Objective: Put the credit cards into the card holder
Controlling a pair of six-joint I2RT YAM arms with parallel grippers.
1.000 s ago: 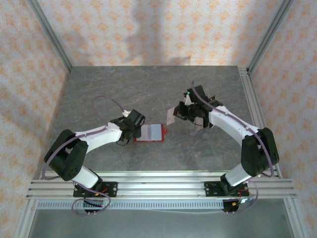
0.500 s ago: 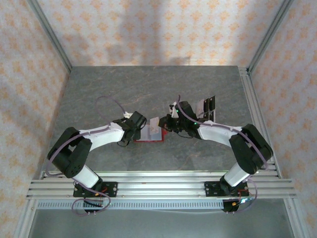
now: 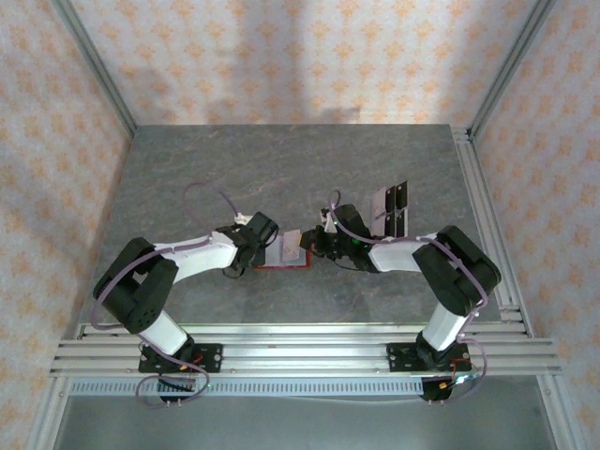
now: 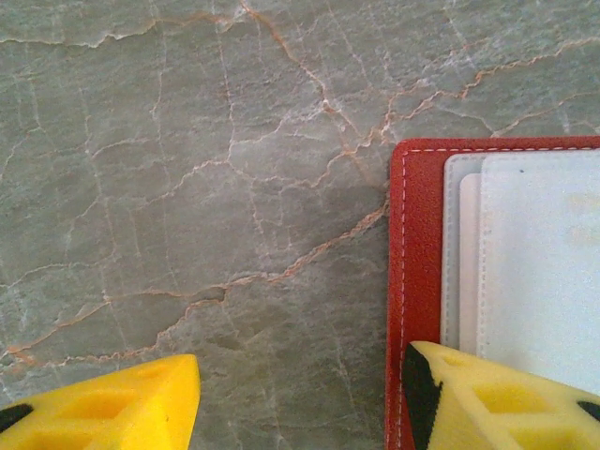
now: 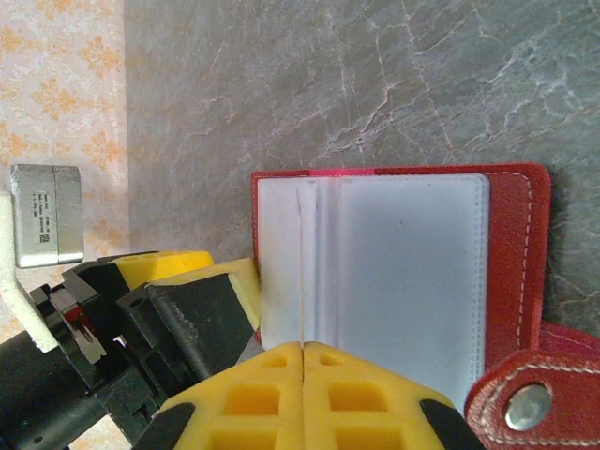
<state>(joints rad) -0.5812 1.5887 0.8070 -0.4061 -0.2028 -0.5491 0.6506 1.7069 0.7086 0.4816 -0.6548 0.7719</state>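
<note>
My right gripper needs to let go of the credit card in the red card holder's pale pocket [image 3: 271, 251] [image 5: 289, 253] nearest my left gripper.
The red card holder [image 3: 281, 266] lies open on the table, its pale lining [image 5: 412, 281] facing up. My right gripper [image 5: 303, 349] is shut on a credit card [image 5: 303, 262], seen edge-on and standing upright on the lining near the holder's left side. From above, that card [image 3: 293, 246] tilts over the holder beside the right gripper [image 3: 314, 246]. My left gripper [image 4: 300, 361] is open: one fingertip [image 4: 487, 398] rests on the holder's red border [image 4: 417, 281], the other on bare table. More dark credit cards [image 3: 391, 208] lie to the right.
The holder's snap tab [image 5: 525, 405] sticks out on its right side, next to my right fingers. The left gripper's black-and-yellow finger [image 5: 230, 291] sits against the holder's left edge. Metal frame rails [image 3: 478, 187] border the grey marble table.
The right arm has swung left and down from mid-table, bringing its card onto the open holder. The left gripper has stayed at the holder's left edge.
</note>
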